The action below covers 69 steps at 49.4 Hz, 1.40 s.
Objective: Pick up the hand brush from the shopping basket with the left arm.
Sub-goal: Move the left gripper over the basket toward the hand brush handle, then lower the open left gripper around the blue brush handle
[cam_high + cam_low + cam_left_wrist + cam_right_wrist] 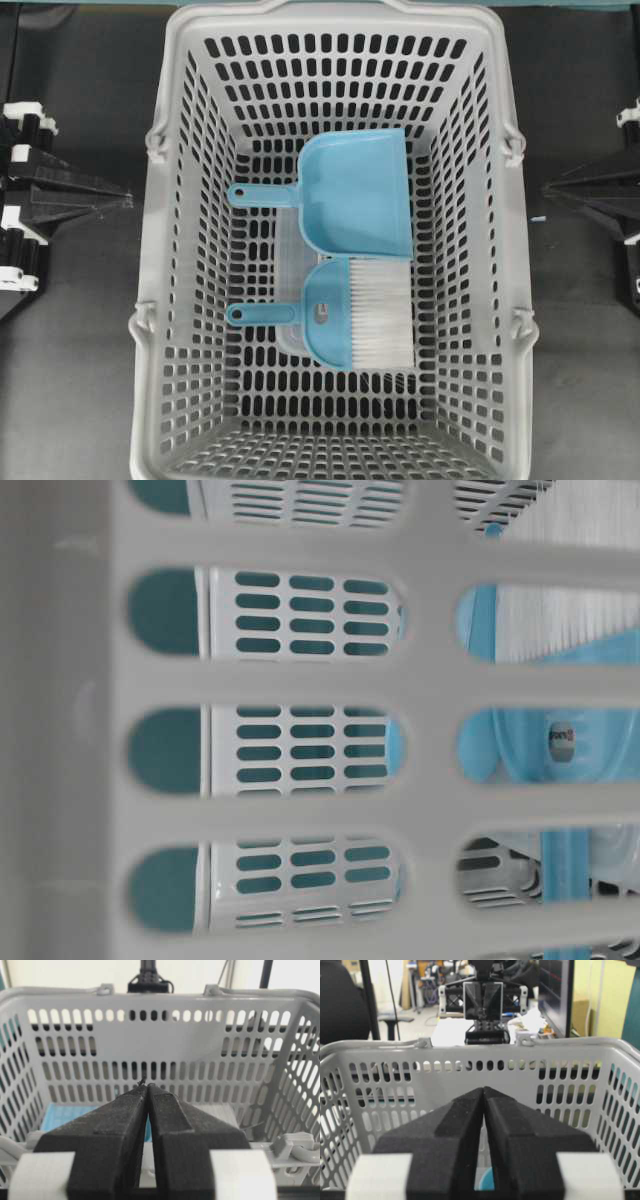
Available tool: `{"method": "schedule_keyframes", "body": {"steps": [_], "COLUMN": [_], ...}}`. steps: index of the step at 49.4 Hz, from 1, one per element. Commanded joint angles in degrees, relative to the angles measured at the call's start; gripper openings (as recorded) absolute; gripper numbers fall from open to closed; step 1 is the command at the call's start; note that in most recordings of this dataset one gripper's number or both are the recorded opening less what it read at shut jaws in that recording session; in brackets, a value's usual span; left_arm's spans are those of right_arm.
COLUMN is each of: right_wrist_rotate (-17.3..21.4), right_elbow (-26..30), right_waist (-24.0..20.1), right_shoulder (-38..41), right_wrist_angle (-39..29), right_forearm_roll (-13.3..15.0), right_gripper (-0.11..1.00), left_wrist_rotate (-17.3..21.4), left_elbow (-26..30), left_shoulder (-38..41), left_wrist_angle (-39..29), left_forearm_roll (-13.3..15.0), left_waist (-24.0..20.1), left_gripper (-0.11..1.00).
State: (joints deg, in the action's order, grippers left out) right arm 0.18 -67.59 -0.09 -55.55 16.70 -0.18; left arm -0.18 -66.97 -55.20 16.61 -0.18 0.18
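The robot's left gripper should next move to the middle of the handle (267,314) of the hand brush and close there, between its hanging hole and its head.
The hand brush (335,318) lies flat in the grey shopping basket (160,250), near the middle. Its white bristles (380,310) point right and its thin handle (260,314) points left. The table-level view shows its blue head (520,745) through the basket's slots. My left gripper (125,200) is shut and empty outside the basket's left wall, tips touching in the left wrist view (146,1085). My right gripper (550,190) is shut and empty outside the right wall, also seen in the right wrist view (483,1089).
A light-blue dustpan (358,192) lies beside the brush, on its far side, handle to the left. A pale clear plastic box (288,262) lies under both. The basket's tall slotted walls (165,1055) surround them. Dark table lies on both sides.
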Motion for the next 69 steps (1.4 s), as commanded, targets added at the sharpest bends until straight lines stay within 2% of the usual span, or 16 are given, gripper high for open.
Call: {"method": "schedule_keyframes", "body": {"steps": [1,4,7,21,31,37,45,50,55,58,63,66,69], "right_wrist_rotate": [0.35,0.44,0.79,3.60,3.96,4.31,5.54,5.63,5.80,5.98,5.98,5.98,5.89], "right_elbow": [1.14,1.49,1.85,4.04,4.39,4.39,4.13,3.78,3.43,3.43,3.43,3.43,3.34], "right_waist": [0.26,0.26,0.26,-0.44,-0.35,-0.26,-0.35,-0.35,-0.35,-0.35,-0.26,-0.26,-0.26], "right_shoulder": [0.35,0.00,-0.70,-3.96,-5.54,-5.54,-5.54,-5.63,-5.63,-5.63,-5.63,-5.63,-5.63], "right_wrist_angle": [0.26,-0.79,-2.90,-17.40,-22.68,-24.35,-25.05,-25.05,-25.05,-25.05,-25.05,-25.05,-25.05], "right_forearm_roll": [-0.18,-0.97,-1.23,-1.23,-1.23,-1.23,-1.23,-1.23,-1.23,-1.23,-1.23,-1.23,-1.23], "right_gripper": [0.00,0.02,-0.01,-0.01,-0.01,-0.01,0.02,0.15,0.33,0.45,0.62,0.69,0.70], "left_wrist_rotate": [-1.14,-1.58,-1.76,-1.93,-1.93,-0.88,-0.97,-1.93,-2.81,-4.22,-6.77,-8.17,-9.93], "left_elbow": [4.31,7.38,10.99,31.64,43.42,47.46,50.01,50.45,50.71,51.06,51.59,51.86,51.86], "left_shoulder": [1.67,3.08,5.19,18.28,28.30,33.57,36.56,37.09,38.14,39.20,41.84,43.77,45.70], "left_wrist_angle": [-2.37,-6.42,-11.87,-43.59,-58.71,-64.16,-65.13,-65.39,-65.48,-65.48,-65.48,-65.48,-65.48], "left_forearm_roll": [-2.29,-2.29,-2.37,-2.37,-2.37,-2.37,-2.37,-2.37,-2.37,-2.37,-2.37,-2.37,-2.37], "left_waist": [0.18,0.18,0.26,3.60,4.75,5.19,5.19,5.27,5.54,5.63,6.42,7.12,7.56], "left_gripper": [0.06,0.02,0.00,0.00,0.00,0.00,0.00,0.00,0.01,0.12,0.40,0.59,0.76]}}
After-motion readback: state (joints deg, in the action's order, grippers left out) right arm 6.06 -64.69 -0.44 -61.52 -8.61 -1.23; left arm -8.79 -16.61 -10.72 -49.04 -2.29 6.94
